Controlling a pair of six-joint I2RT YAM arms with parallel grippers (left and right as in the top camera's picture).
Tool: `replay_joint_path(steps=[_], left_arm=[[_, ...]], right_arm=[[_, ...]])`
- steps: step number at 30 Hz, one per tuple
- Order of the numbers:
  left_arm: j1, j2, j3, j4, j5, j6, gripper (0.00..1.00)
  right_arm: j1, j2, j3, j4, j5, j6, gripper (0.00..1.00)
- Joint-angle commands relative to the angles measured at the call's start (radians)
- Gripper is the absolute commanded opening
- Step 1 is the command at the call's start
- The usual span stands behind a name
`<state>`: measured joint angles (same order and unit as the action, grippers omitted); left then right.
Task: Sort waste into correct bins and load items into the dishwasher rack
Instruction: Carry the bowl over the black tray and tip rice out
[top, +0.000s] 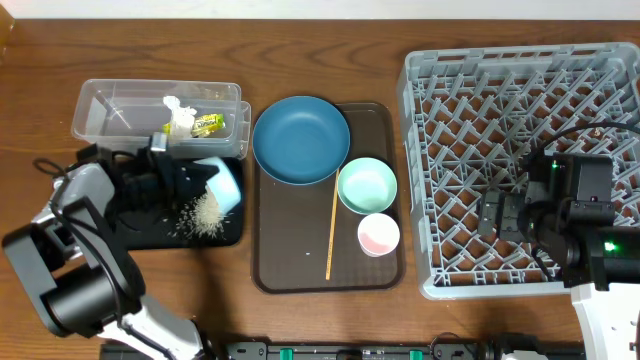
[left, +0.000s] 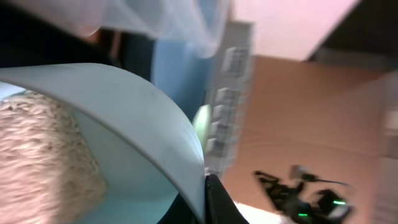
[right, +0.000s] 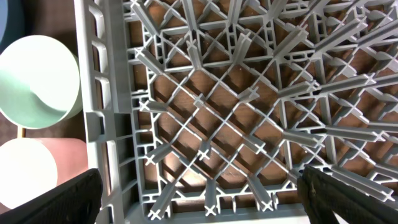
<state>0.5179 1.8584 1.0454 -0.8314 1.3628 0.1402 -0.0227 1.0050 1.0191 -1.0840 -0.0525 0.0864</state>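
Observation:
Next, my left gripper releases the light-blue bowl on the brown serving tray (top: 303, 229) beside the chopstick, below the dark-blue plate.
My left gripper (top: 192, 178) is shut on the rim of the light-blue bowl (top: 226, 186) and holds it tipped on its side over the black tray (top: 229, 233). White rice (top: 205, 215) lies heaped on that tray below the bowl. In the left wrist view the jaws (left: 205, 200) pinch the bowl's rim (left: 149, 112), with rice (left: 37, 155) still inside. The clear tub (top: 110, 110) holds the white tissue (top: 180, 114) and the yellow-green wrapper (top: 207, 124). My right gripper (top: 490, 215) hangs open and empty over the grey rack (top: 520, 110); its fingers (right: 208, 199) straddle the pegs (right: 217, 118).
A brown serving tray (top: 280, 270) carries the dark-blue plate (top: 300, 140), the mint-green bowl (top: 367, 186), the pinkish cup (top: 379, 234) and the chopstick (top: 331, 230). The bowl (right: 37, 81) and cup (right: 31, 177) also show left of the rack wall.

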Motion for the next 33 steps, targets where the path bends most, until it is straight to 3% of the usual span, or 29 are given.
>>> replay_joint_path(steps=[1, 7, 27, 33], left_arm=[[0.031, 0.006, 0.003, -0.004, 0.206, 0.043, 0.06], [0.051, 0.006, 0.003, -0.035, 0.21, -0.046, 0.06], [0.055, 0.006, 0.003, -0.042, 0.209, -0.121, 0.06], [0.055, 0.006, 0.003, 0.004, 0.026, -0.198, 0.06]], right_arm=[[0.01, -0.005, 0.019, -0.002, -0.004, -0.013, 0.99], [0.01, -0.005, 0.019, -0.002, -0.004, -0.013, 0.99], [0.01, -0.005, 0.019, -0.003, -0.004, -0.013, 0.99], [0.01, -0.005, 0.019, -0.002, -0.004, -0.013, 0.99]])
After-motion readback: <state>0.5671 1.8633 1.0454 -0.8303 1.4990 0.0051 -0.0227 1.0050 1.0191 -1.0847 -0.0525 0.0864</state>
